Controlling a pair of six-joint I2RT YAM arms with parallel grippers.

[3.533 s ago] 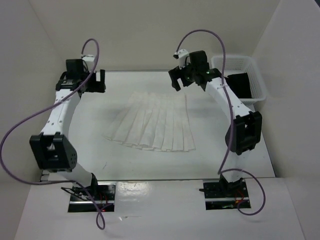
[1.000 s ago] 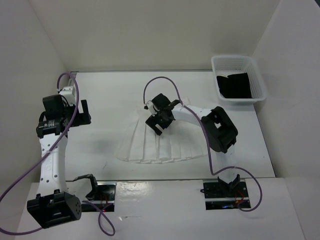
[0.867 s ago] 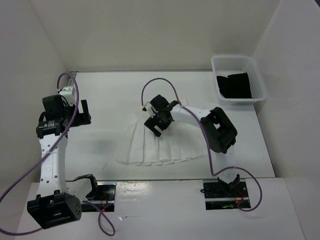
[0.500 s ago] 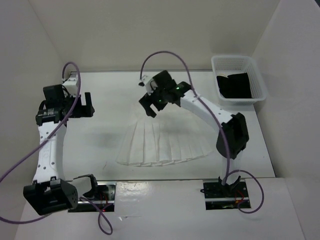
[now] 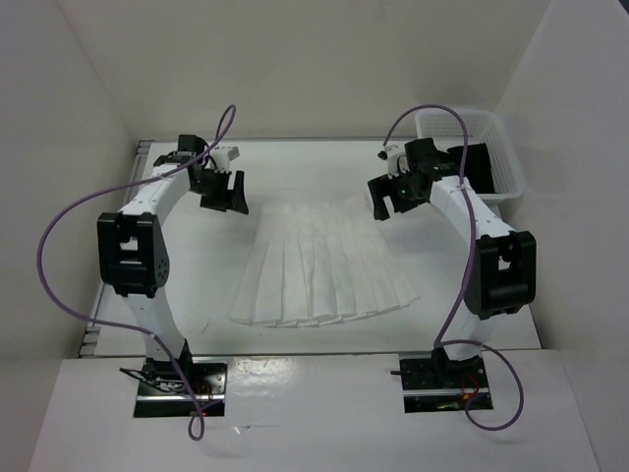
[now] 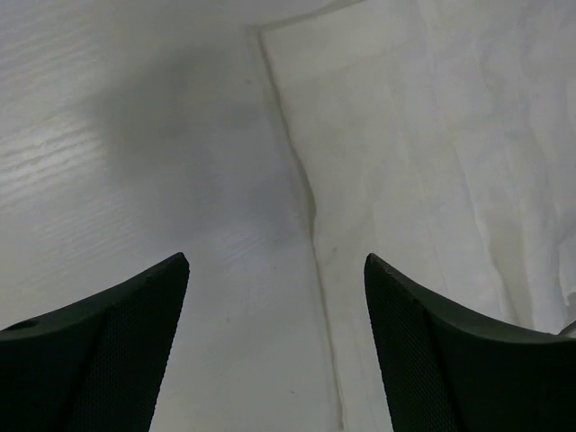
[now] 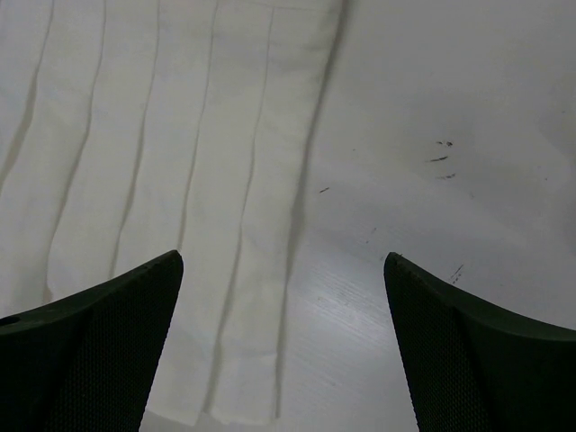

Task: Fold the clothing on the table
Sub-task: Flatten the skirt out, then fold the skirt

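The fingers of my right gripper will close on the far corner [image 5: 363,200] of the white pleated clothing, at its narrow end, on the side toward the white mesh basket.
The white pleated clothing [image 5: 324,265] lies flat and fanned out on the table [image 5: 187,275], narrow end at the far side. My left gripper [image 5: 224,192] hovers open just off the garment's far left corner. In the left wrist view the clothing [image 6: 405,135] fills the right side, and its left edge runs between the open fingers of the gripper [image 6: 276,261]. My right gripper [image 5: 393,197] hangs open by the far right corner. In the right wrist view the clothing [image 7: 162,135] lies at the left, its right edge between the spread fingers of the gripper [image 7: 282,256]. Neither gripper holds anything.
A white mesh basket [image 5: 457,113] stands at the far right corner with a black cloth [image 5: 482,162] inside, close behind my right arm. White walls enclose the table on three sides. Small dark marks [image 7: 441,157] dot the tabletop near the garment's right edge.
The right gripper rose off the garment's top middle and swung to its far right corner. The left arm swung in from the left side to the far left corner. The garment lies a little nearer the front than before.
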